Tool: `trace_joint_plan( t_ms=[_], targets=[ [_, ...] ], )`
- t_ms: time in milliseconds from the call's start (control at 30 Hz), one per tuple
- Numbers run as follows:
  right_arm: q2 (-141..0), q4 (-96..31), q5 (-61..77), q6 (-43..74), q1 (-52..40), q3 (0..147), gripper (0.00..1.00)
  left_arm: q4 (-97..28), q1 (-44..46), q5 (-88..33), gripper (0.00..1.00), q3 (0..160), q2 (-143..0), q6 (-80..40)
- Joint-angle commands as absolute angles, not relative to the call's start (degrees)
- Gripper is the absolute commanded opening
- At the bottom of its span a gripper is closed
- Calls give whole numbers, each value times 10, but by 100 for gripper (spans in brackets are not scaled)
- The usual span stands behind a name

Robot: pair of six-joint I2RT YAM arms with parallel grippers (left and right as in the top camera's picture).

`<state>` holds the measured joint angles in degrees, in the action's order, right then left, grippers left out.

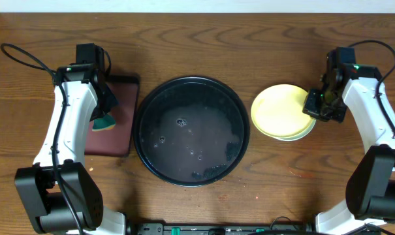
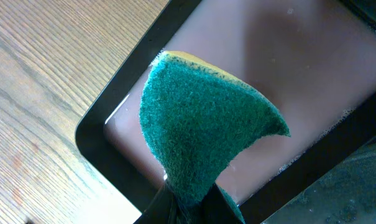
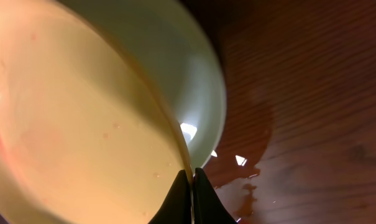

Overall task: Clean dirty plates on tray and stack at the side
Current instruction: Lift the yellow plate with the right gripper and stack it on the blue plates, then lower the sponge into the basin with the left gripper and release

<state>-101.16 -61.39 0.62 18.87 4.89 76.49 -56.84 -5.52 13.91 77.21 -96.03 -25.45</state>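
Note:
My left gripper needs to release the green sponge, now held shut in that gripper, near the middle of the dark maroon tray [image 1: 111,122] [image 2: 232,121].
The black round tray [image 1: 190,79] sits mid-table, wet, with no plates on it. To its right the pale yellow plate [image 1: 279,109] tops a stack. A pale blue-green plate [image 1: 307,133] shows under it; I cannot tell how many lie beneath. My right gripper [image 1: 313,104] is shut on the yellow plate's right rim. The right wrist view shows its fingertips [image 3: 192,177] pinching the yellow plate [image 3: 82,124] over the blue-green plate [image 3: 194,74]. My left gripper [image 2: 191,202] is shut on a green sponge [image 2: 200,124], also seen from overhead [image 1: 106,123].
The sponge hangs over a dark maroon rectangular tray [image 1: 115,140], also in the left wrist view [image 2: 312,74], left of the black tray. A small puddle [image 3: 237,168] wets the wooden table beside the plate stack.

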Motion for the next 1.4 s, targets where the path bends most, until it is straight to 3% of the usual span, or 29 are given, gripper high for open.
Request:
trace_joint_plan(
  t_ms=[0, 67, 100, 167, 233, 300, 533, 600, 667, 700, 867, 1067, 1233, 1367],
  targets=[
    [-999, -601, -1, 183, 70, 763, 1, -572, -57, 150, 8, 767, -962, -248],
    [-999, -594, -1, 183, 80, 763, 1, -572, -57, 150, 7, 767, -962, -249],
    [-999, -591, -1, 183, 82, 763, 7, -572, -57, 150, 8, 767, -962, -249],
    [-999, -589, -1, 176, 82, 763, 19, -572, -57, 150, 8, 767, -962, -249],
    [-999, -587, 5, 164, 81, 763, 44, -572, -57, 150, 7, 767, -962, -248],
    [-999, -586, 37, 134, 78, 764, 54, -572, -57, 150, 7, 767, -962, -248],
    [-998, -577, 175, 51, 32, 806, 61, -608, -57, 90, 7, 783, -936, -174],
    [-998, -559, 175, 51, 19, 818, 74, -626, -57, 83, 7, 789, -915, -159],
    [-998, -534, 175, 60, 12, 823, 96, -637, -57, 81, 8, 790, -883, -150],
    [-998, -520, 175, 69, 9, 823, 99, -641, -57, 81, 7, 790, -863, -150],
    [-998, -496, 176, 98, 6, 823, 99, -628, -57, 78, 7, 789, -775, -149],
    [-999, -500, 176, 98, 6, 823, 99, -592, -57, -51, 7, 785, -762, -82],
    [-999, -506, 176, 98, 6, 823, 99, -580, -59, 74, 7, 764, -825, -75],
    [-999, -506, 176, 98, 6, 823, 99, -540, -62, 98, 7, 763, -905, 13]
  ],
)
